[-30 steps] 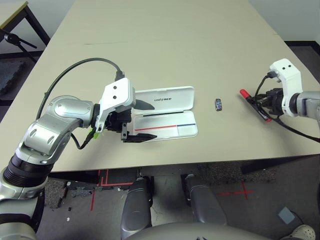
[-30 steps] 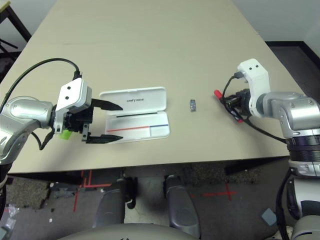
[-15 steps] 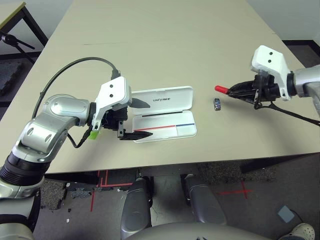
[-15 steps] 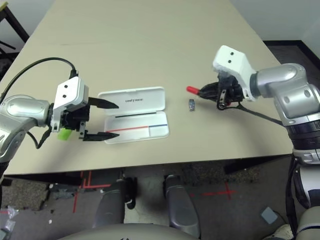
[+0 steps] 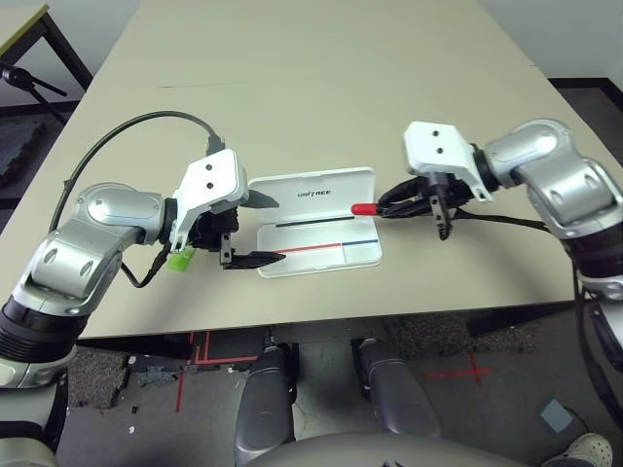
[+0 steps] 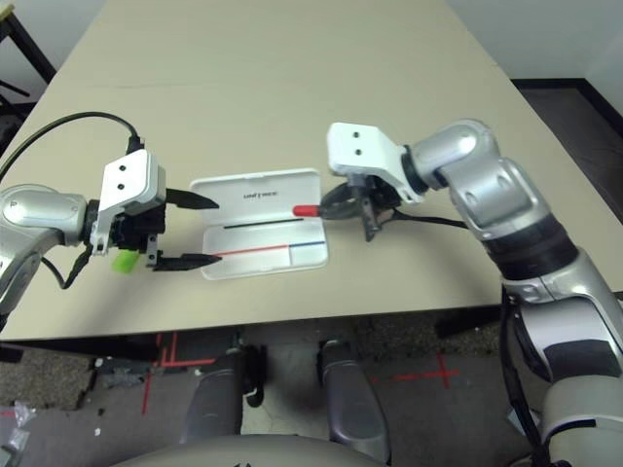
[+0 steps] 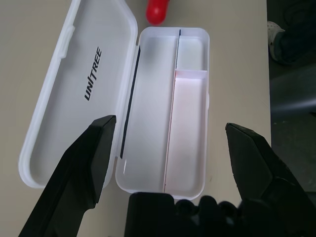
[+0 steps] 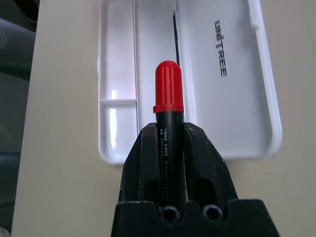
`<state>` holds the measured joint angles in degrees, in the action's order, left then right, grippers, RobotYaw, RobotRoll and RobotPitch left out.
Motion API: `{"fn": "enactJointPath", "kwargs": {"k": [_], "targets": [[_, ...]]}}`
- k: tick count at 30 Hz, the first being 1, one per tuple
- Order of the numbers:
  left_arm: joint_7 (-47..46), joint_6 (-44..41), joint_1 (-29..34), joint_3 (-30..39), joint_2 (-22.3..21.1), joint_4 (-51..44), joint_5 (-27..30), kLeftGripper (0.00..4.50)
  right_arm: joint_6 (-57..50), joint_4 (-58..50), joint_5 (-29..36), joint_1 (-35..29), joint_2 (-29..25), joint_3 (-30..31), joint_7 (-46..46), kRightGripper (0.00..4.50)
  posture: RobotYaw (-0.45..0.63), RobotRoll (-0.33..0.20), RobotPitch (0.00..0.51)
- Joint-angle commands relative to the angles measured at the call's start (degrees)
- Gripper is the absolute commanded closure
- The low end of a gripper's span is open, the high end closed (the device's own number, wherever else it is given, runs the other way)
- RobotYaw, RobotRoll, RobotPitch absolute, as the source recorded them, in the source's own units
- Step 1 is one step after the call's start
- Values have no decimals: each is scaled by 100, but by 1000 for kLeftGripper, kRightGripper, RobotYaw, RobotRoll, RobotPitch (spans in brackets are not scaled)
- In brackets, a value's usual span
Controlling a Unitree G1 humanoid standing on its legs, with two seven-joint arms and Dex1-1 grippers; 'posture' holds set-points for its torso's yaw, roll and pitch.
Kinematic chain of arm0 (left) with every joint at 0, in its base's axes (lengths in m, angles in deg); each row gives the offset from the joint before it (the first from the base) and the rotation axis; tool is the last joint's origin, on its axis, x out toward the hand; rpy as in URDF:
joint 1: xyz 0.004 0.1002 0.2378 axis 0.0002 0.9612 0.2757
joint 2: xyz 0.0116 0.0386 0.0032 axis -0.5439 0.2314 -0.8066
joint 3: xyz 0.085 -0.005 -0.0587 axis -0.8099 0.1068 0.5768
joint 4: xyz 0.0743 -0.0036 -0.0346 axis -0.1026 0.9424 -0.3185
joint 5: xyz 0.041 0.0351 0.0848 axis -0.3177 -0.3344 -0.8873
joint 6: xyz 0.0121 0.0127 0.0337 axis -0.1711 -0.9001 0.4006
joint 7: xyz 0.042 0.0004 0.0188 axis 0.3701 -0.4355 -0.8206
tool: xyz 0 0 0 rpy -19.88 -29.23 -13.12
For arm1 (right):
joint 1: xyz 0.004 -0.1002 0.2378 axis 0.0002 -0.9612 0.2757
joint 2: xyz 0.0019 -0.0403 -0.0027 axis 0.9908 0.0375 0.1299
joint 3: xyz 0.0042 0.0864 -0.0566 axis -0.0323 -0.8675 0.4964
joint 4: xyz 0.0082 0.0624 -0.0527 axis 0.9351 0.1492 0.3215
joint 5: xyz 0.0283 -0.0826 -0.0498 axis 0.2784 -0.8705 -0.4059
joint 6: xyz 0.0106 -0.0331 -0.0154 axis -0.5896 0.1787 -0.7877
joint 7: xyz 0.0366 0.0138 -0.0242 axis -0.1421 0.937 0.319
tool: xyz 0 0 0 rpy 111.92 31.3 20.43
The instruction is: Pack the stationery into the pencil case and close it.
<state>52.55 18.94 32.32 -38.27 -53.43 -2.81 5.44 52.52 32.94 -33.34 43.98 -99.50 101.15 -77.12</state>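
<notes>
The red marker will go down from my right gripper into the tray's long compartment (image 5: 318, 231) (image 8: 164, 58) beside the "unitree" lid.
The white pencil case (image 5: 336, 255) lies open at the table's front middle, its "unitree" lid (image 7: 84, 94) folded back and its tray (image 8: 148, 74) empty. My right gripper (image 5: 397, 202) is shut on the red marker (image 5: 365, 208), whose red cap (image 8: 168, 89) points at the case's right end, just above it. At the case's left end my left gripper (image 5: 261, 229) stands open, its fingers (image 7: 86, 163) spread wide. The lime-green strip (image 5: 178, 260) lies on the table under my left hand. The small dark block is hidden under my right hand.
The tan table (image 5: 321, 88) stretches far beyond the case. Its front edge (image 5: 389, 309) runs close below the case. A black cable (image 5: 146, 126) loops from my left wrist, and another trails right from my right hand.
My right gripper has carried the marker leftward from the table's right side to the case's right end, covering the small block. My left gripper has shifted slightly left and stays open.
</notes>
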Motion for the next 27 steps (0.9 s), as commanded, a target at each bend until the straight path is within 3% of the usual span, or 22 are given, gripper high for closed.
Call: {"fn": "enactJointPath", "kwargs": {"k": [1, 16, 27], "targets": [[-41, -43, 98, 15, -39, -84, -63, 0, 0, 38, -219, 89, 180, 252, 30, 4033, -93, 0, 175], [-377, -415, 168, -47, -32, -194, -191, 0, 28, 552, -846, 254, 1230, 678, 380, 4033, -73, 0, 177], [-517, -555, 232, -54, -29, -244, -290, 0, 152, 800, -1065, 97, 1627, 846, 641, 4033, -59, 0, 178]]}}
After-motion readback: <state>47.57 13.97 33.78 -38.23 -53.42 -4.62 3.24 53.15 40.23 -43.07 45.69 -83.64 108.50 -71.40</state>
